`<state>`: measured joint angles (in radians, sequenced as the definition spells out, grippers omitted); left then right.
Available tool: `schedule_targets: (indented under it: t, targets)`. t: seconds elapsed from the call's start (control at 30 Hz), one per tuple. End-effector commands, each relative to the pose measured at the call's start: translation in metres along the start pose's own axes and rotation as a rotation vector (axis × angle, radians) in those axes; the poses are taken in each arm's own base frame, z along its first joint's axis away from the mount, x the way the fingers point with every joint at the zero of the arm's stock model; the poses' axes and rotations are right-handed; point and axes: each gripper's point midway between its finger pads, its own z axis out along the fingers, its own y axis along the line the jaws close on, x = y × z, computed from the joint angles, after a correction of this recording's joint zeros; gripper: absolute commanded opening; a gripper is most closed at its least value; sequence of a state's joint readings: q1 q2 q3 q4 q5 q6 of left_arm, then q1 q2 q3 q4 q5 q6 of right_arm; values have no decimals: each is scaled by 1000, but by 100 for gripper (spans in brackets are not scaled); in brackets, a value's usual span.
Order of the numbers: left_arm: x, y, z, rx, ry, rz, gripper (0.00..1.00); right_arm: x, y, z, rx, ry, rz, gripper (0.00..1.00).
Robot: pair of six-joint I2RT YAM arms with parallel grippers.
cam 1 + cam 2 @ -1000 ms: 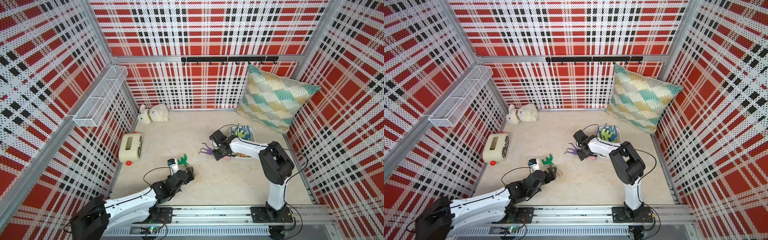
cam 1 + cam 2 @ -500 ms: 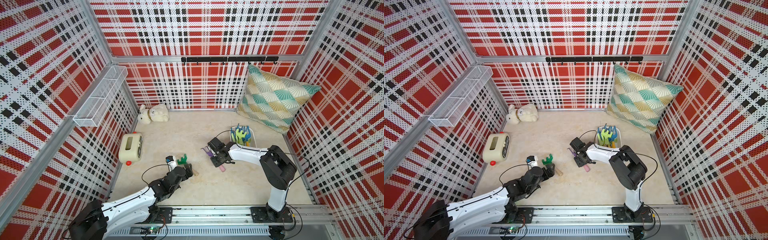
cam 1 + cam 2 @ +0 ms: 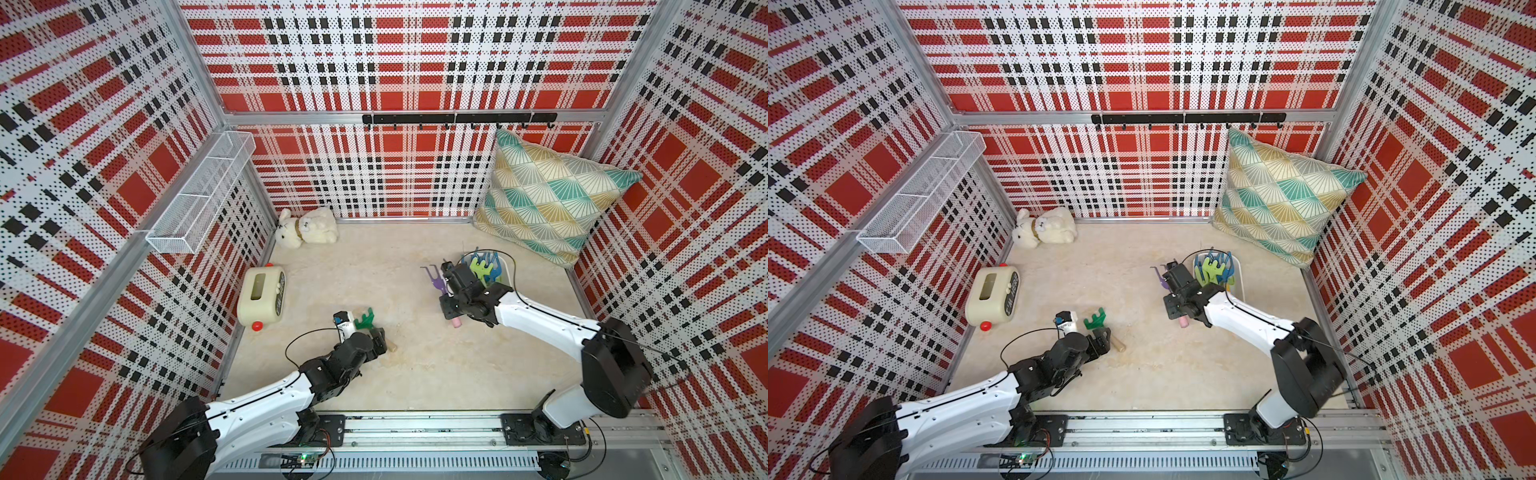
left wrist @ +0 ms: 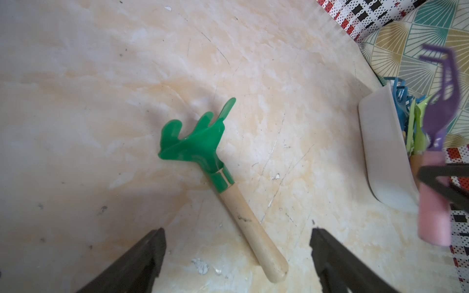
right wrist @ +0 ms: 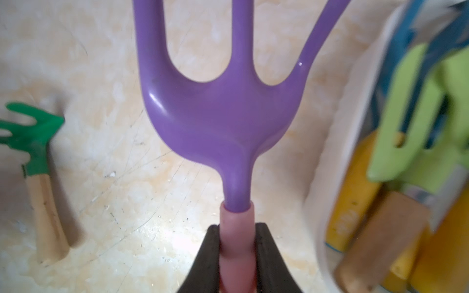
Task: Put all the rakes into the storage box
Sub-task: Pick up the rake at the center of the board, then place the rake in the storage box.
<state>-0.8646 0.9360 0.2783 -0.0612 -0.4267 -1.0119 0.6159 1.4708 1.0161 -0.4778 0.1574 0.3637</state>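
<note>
The purple rake, now held just beside the white storage box, will lie on top of the blue and lime rakes in the storage box [image 3: 489, 282] after my right gripper releases it.
A purple rake [image 5: 223, 114] with a pink handle sits in my right gripper [image 5: 237, 228], whose jaws are shut on the handle. In both top views this rake [image 3: 434, 280] [image 3: 1163, 282] is held just left of the white storage box [image 3: 506, 270] [image 3: 1238, 272], which holds several coloured rakes. A green rake [image 4: 203, 147] with a wooden handle lies flat on the floor [image 3: 365, 320]. My left gripper [image 4: 237, 233] stands open over its handle end, not touching it. The box [image 4: 380, 157] also shows in the left wrist view.
A cream box with a red knob [image 3: 262, 297] stands at the left wall, a plush dog [image 3: 307, 228] in the back left corner, a patterned pillow [image 3: 548, 199] at the back right. A white wire basket [image 3: 199, 199] hangs on the left wall.
My right gripper has shut on the purple rake's pink handle and lifted it beside the box. The left gripper has hardly moved over the green rake's handle and stays open.
</note>
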Motion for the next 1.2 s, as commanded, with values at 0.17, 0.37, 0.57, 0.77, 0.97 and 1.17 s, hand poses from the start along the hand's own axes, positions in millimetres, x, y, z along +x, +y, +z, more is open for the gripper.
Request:
schedule_targets:
  t: [0.17,0.37,0.57,0.77,0.97,1.17]
  targets:
    - [-5,-18,1,16,-6,6,96,-26,-99,-27,164,-123,201,0]
    - [-3,-21,3,12,2,13,95,-23,-125,-9,253,-74,201,0]
    - [-6,-20,1,1,-6,13,95,-22,-129,12,278,-17,170,0]
    - [-9,-15,1,-8,-10,-4,95,-18,-132,26,294,23,159,17]
    - [-12,-17,1,-18,-9,-4,88,-16,-131,20,286,14,168,58]
    - [-9,-24,7,-25,28,-20,77,-20,-126,0,241,-57,206,78]
